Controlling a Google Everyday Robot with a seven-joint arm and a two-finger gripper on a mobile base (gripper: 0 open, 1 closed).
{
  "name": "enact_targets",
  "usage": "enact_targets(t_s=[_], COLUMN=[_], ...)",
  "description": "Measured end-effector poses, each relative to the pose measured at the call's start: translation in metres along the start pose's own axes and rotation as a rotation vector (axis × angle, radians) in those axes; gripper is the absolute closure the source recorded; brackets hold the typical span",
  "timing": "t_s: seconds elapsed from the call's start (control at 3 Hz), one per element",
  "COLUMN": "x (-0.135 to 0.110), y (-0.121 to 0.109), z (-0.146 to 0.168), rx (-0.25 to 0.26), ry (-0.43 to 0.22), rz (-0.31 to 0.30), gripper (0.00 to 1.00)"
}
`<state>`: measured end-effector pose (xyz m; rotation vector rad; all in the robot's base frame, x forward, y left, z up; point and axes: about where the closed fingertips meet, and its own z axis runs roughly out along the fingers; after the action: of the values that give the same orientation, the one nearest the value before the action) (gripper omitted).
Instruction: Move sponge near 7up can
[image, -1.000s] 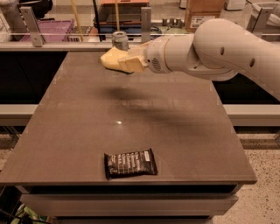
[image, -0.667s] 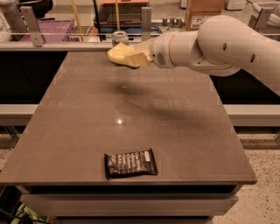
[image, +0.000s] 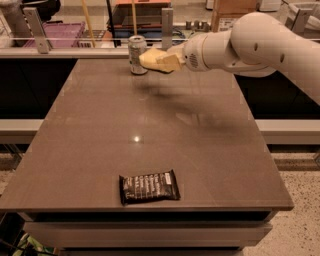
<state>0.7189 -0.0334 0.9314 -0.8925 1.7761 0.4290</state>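
Observation:
I should open my gripper and let go of the sponge, now hanging beside the can, on the brown table's far end (image: 161, 73), close beside the foot of the 7up can.
The pale yellow sponge (image: 151, 58) is held in the air over the far edge of the brown table (image: 150, 130). It hangs just to the right of the silvery 7up can (image: 136, 55), which stands upright on the table's back edge. My gripper (image: 169, 62) reaches in from the right on the white arm (image: 250, 42) and is shut on the sponge's right end. The sponge's left tip is very close to the can; I cannot tell whether they touch.
A black snack-bar wrapper (image: 149, 187) lies near the table's front edge. Behind the table runs a rail with a purple crate (image: 60, 34), poles and a cardboard box (image: 231, 12). The floor shows at right.
My gripper has carried the sponge to the right and slightly farther back, from in front of the can to its right side. The can and wrapper have not moved.

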Motion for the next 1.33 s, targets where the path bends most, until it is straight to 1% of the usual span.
enact_targets(t_s=[0.33,0.67,1.0,1.33], x=[0.012,0.027,0.042,0.053], y=[-0.016,-0.03,-0.039,-0.045], z=[0.01,0.023,0.041,0.054], rx=[-0.006,-0.03,-0.06,-0.074], ry=[0.013,0.025,0.027,0.029], rz=[0.018,0.026,0.04,0.056], gripper=[1.0,1.0,1.0,1.0])
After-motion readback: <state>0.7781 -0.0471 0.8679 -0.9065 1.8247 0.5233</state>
